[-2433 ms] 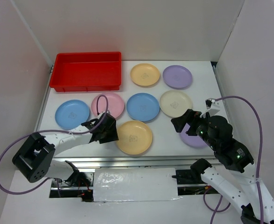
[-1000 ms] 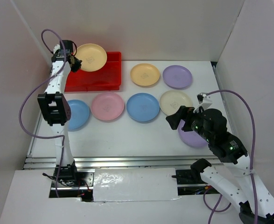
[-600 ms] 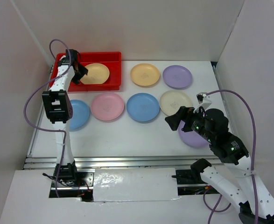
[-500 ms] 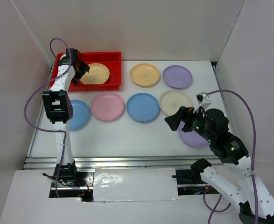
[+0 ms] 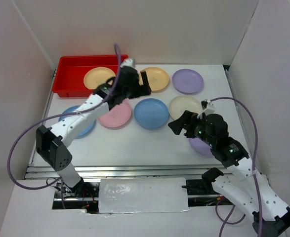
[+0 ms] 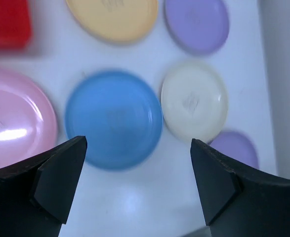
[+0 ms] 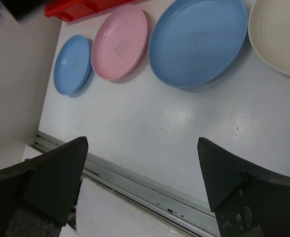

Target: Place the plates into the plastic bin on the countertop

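Observation:
The robot's left gripper will next move down to the middle blue plate's front rim [image 5: 142, 126] [image 6: 91, 161], on the side toward the pink plate, and close there.
The red plastic bin [image 5: 69, 74] stands at the back left with one yellow plate [image 5: 98, 78] lying in it. On the white countertop [image 5: 135, 143] lie a yellow plate [image 5: 158, 78], a purple plate [image 5: 187, 81], a pink plate [image 5: 116, 114], a blue plate [image 5: 151, 113], a cream plate [image 5: 184, 106], a second blue plate [image 5: 69, 122] and a second purple plate [image 5: 204, 148], partly under my right arm. My left gripper [image 5: 145, 85] is open and empty, hovering by the yellow plate on the countertop. My right gripper [image 5: 177, 126] is open and empty, by the cream plate.
White walls close in the left, back and right sides. A metal rail [image 7: 149, 190] runs along the front edge. My left arm stretches across the pink plate and the left blue plate. Bare countertop lies in front of the plate rows.
My left gripper let go of the yellow plate, which now lies in the bin. The left arm then swung right, out over the middle plates. My right gripper crept a little left.

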`<action>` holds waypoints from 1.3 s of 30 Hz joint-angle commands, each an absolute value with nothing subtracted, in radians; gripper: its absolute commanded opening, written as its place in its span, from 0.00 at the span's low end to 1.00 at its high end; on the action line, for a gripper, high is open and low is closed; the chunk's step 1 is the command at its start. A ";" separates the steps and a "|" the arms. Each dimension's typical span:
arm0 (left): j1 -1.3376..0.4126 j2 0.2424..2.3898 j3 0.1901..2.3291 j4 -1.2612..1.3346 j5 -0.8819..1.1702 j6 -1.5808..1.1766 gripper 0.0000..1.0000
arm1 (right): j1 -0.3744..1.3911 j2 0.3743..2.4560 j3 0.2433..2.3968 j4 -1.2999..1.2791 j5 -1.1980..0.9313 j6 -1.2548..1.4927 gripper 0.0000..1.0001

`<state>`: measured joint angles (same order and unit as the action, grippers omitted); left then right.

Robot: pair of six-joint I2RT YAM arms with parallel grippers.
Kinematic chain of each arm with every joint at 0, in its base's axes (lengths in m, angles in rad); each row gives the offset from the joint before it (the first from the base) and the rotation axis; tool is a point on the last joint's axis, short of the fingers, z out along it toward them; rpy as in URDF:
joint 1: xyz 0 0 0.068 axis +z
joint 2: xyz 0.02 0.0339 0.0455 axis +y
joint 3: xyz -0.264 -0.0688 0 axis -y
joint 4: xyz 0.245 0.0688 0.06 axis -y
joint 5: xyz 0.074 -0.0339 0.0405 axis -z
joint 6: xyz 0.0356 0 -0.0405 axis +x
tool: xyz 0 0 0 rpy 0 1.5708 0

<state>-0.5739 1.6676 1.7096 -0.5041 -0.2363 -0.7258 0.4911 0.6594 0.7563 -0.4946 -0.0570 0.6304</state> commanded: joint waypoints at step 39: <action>-0.833 2.052 1.412 -0.523 -0.715 -1.652 0.79 | 0.500 0.492 0.784 -0.537 -0.077 0.621 1.00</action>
